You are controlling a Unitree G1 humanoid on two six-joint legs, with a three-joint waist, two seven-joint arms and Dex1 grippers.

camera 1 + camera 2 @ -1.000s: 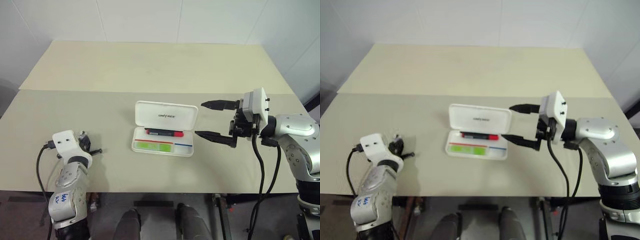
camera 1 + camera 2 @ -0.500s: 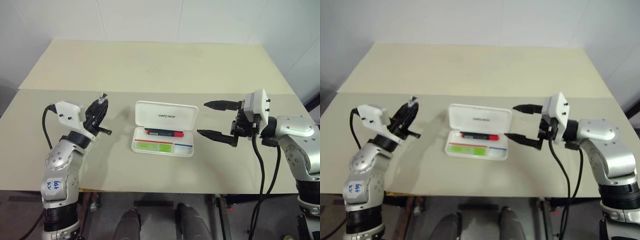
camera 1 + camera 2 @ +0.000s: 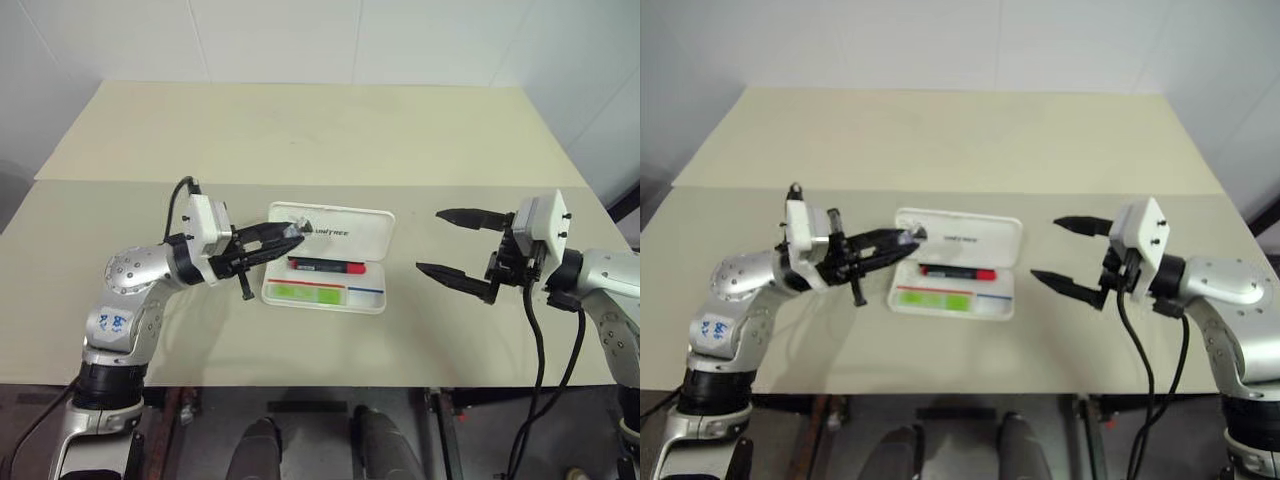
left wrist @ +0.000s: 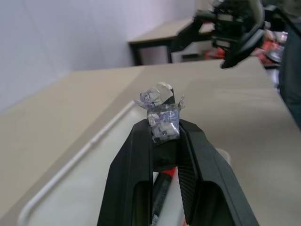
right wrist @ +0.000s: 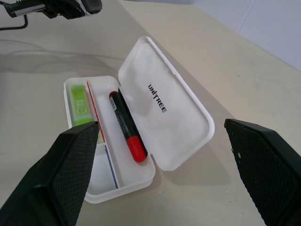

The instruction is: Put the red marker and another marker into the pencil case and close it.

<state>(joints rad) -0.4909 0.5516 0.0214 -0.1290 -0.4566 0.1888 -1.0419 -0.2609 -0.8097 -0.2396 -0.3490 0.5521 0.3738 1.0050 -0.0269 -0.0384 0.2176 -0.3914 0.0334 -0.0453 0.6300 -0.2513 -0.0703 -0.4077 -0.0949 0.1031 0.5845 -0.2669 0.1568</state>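
I will drop the small silvery block with my left gripper in the empty front compartment (image 3: 368,298) beside the lime-green marker.
The white pencil case (image 3: 343,233) lies open in the middle of the table, its lid standing up at the back. The red marker (image 3: 327,266) rests in the rear compartment and the lime-green marker (image 3: 297,292) in the front left one. My left gripper (image 3: 293,233) is shut on a small block in a silvery wrapper; it points level to the right, its black tips (image 4: 163,120) at the lid's upper left corner. Whether they touch the lid I cannot tell. My right gripper (image 3: 428,240) hangs open to the right of the case, well apart from it, fingers (image 5: 70,169) spread wide toward the case.
The beige table (image 3: 300,140) stretches far behind the case, with a seam (image 3: 120,181) running across it. Its front edge (image 3: 300,383) lies close below the case. A black cable (image 3: 530,330) trails from my right wrist.
My left arm has lifted from the table's front left and swung right, turning until its shut gripper points at the lid. My right gripper has drawn back a little to the right.
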